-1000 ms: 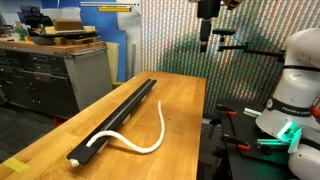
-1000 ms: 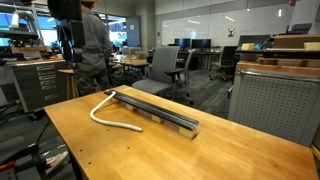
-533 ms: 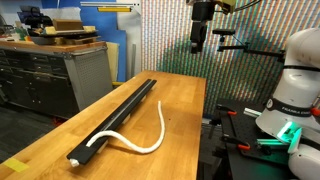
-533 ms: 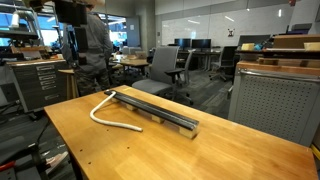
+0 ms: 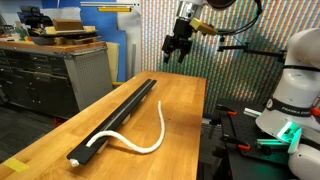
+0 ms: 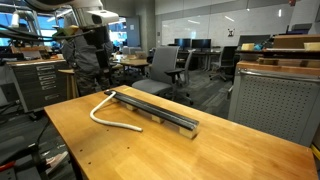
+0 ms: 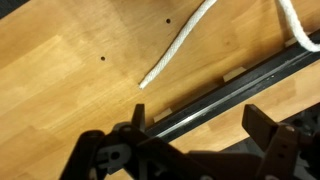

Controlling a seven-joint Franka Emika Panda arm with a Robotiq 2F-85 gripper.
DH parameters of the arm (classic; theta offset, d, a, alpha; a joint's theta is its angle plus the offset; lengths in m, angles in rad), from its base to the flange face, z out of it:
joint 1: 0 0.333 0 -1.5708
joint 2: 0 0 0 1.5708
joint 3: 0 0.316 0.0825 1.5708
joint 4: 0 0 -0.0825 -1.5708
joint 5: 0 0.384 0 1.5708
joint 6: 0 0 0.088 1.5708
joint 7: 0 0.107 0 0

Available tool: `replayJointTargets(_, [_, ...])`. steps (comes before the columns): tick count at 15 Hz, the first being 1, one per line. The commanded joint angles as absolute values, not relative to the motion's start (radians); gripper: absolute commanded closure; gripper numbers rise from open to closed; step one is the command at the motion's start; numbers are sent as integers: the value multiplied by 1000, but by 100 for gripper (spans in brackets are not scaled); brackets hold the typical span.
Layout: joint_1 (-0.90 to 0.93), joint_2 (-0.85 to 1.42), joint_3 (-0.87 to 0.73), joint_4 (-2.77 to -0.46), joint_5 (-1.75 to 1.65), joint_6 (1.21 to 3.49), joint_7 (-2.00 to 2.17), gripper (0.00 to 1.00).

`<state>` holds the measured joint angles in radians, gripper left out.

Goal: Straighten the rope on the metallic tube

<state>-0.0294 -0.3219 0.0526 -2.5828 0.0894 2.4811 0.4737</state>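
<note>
The next place for my gripper to go and close is the white rope's loose end [image 5: 159,103] [image 7: 143,85], which lies on the wooden table beside the metallic tube.
The metallic tube [image 5: 115,118] is a long black bar lying along the wooden table [image 5: 185,125]; it also shows in an exterior view [image 6: 160,112] and in the wrist view [image 7: 225,90]. The white rope [image 5: 140,140] has one end on the tube's near end and curls off onto the table [image 6: 108,115]; it shows in an exterior view and in the wrist view [image 7: 180,45]. My gripper [image 5: 176,50] hangs high above the table's far end, open and empty. In the wrist view its fingers [image 7: 200,125] stand apart above the tube.
Grey drawer cabinets [image 5: 50,75] stand beside the table. Office chairs [image 6: 165,70] and a person [image 6: 88,50] are behind it. A white robot base [image 5: 295,90] stands at the side. A grey cabinet [image 6: 275,100] is close to the table's end.
My gripper has swung sideways and tilted over the table's far end. The rope and tube have not moved.
</note>
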Motion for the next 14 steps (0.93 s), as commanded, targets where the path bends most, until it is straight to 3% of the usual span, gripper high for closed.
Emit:
replayJointTargets(1, [-112,-208,136,-2558,-22,2609,713,0])
replayJointTargets(7, [-125,-85,137,-2497,-279,2581,1061,0])
replayJointTargets(14, [-54,45,84,-2423,-270,2591,1047,0])
